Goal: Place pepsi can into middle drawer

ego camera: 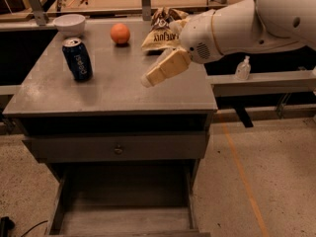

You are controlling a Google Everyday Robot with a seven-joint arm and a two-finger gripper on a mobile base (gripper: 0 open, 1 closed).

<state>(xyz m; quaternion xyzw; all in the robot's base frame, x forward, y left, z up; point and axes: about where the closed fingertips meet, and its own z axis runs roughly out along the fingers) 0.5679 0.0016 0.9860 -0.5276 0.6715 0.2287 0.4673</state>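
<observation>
Next, my gripper will go to the upper half of the pepsi can (77,52), just below its silver top, and close there.
The pepsi can (77,59), dark blue with white lettering and a silver top, stands upright on the left part of the grey cabinet top (113,90). My gripper (149,79) hangs above the middle of the cabinet top, well to the right of the can and not touching it, pointing down and left. The white arm reaches in from the upper right. The middle drawer (123,220) is pulled out at the bottom of the view, with a bare grey floor and low side walls.
An orange fruit (120,33), a chip bag (160,31) and a white bowl (69,23) sit along the back of the cabinet top. A closed drawer front with a small knob (118,149) lies above the open drawer. A small clear bottle (242,69) stands on a ledge to the right.
</observation>
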